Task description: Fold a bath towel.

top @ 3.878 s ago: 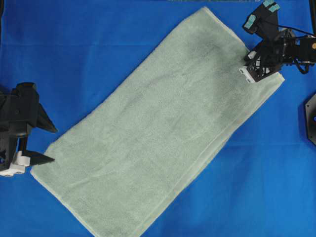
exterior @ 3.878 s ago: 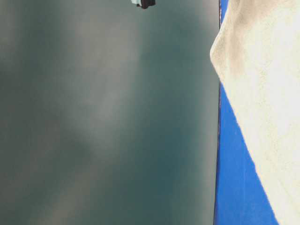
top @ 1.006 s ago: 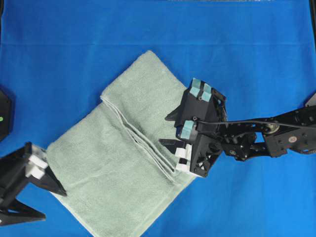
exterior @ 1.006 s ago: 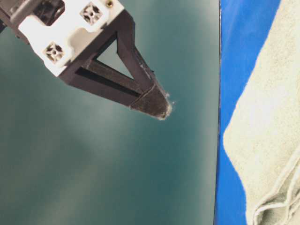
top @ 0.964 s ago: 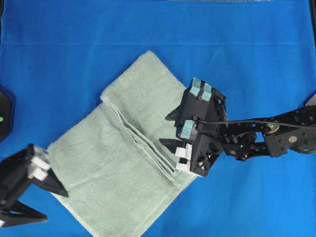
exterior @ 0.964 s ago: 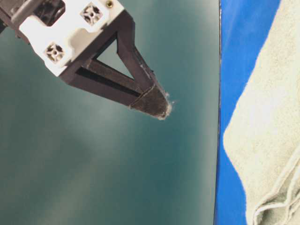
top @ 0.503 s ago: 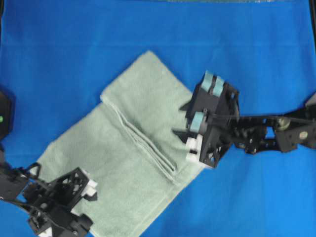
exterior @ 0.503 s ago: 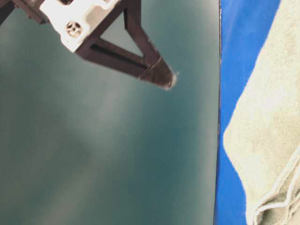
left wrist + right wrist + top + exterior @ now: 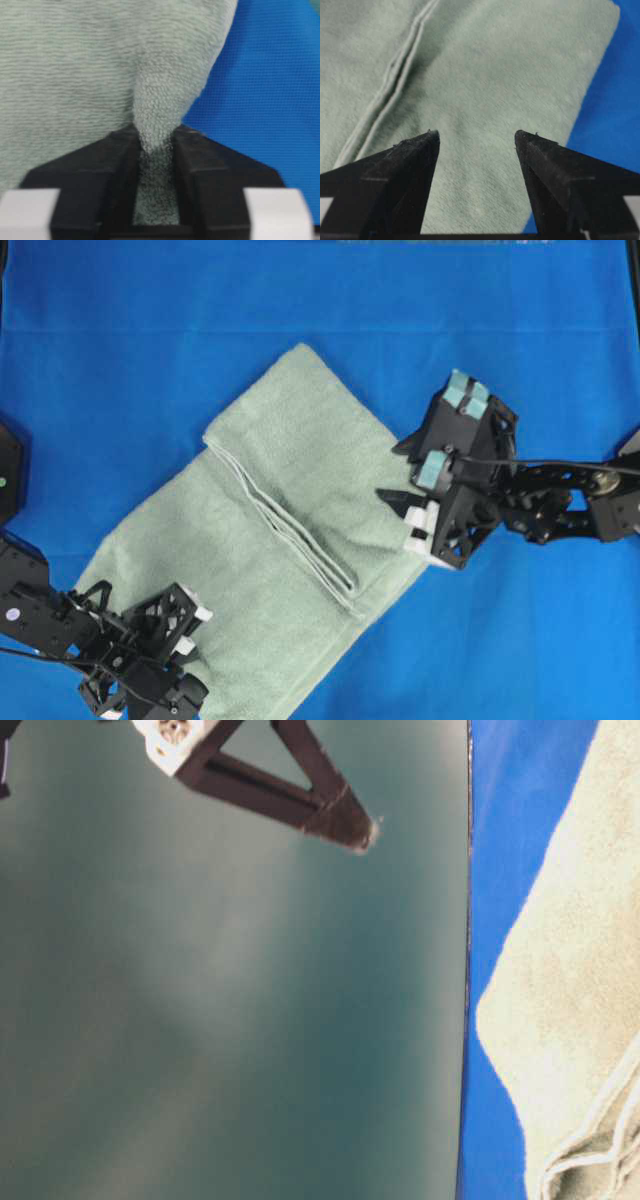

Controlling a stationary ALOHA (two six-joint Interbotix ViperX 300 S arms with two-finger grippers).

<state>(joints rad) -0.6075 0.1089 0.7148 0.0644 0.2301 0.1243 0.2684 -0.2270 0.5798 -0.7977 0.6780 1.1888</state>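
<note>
Next, I let go of the middle of the towel's edge with my left gripper on the folded upper half (image 9: 415, 462), close to where my right gripper is open.
The pale sage-green bath towel (image 9: 270, 540) lies diagonally on the blue cloth. Its upper half is folded over, and hemmed edges run across its middle. My left gripper (image 9: 160, 655) sits on the middle of the towel's lower-left edge. In the left wrist view it (image 9: 155, 137) is shut on a pinched ridge of towel (image 9: 100, 75). My right gripper (image 9: 410, 515) is open and empty over the towel's right edge. In the right wrist view it (image 9: 476, 137) hovers above the folded layer (image 9: 485, 75), jaws wide apart. The table-level view shows one black finger (image 9: 330, 810) and the towel's edge (image 9: 570, 1020).
The blue cloth (image 9: 150, 360) covers the whole table around the towel. Black arm bases stand at the far left edge (image 9: 8, 475) and the far right edge (image 9: 630, 445). The right arm (image 9: 560, 510) stretches in from the right.
My left gripper moved right from the blue cloth onto the middle of the towel's lower-left edge and shut on it. My right gripper moved right toward the towel's right edge, empty, and stays open.
</note>
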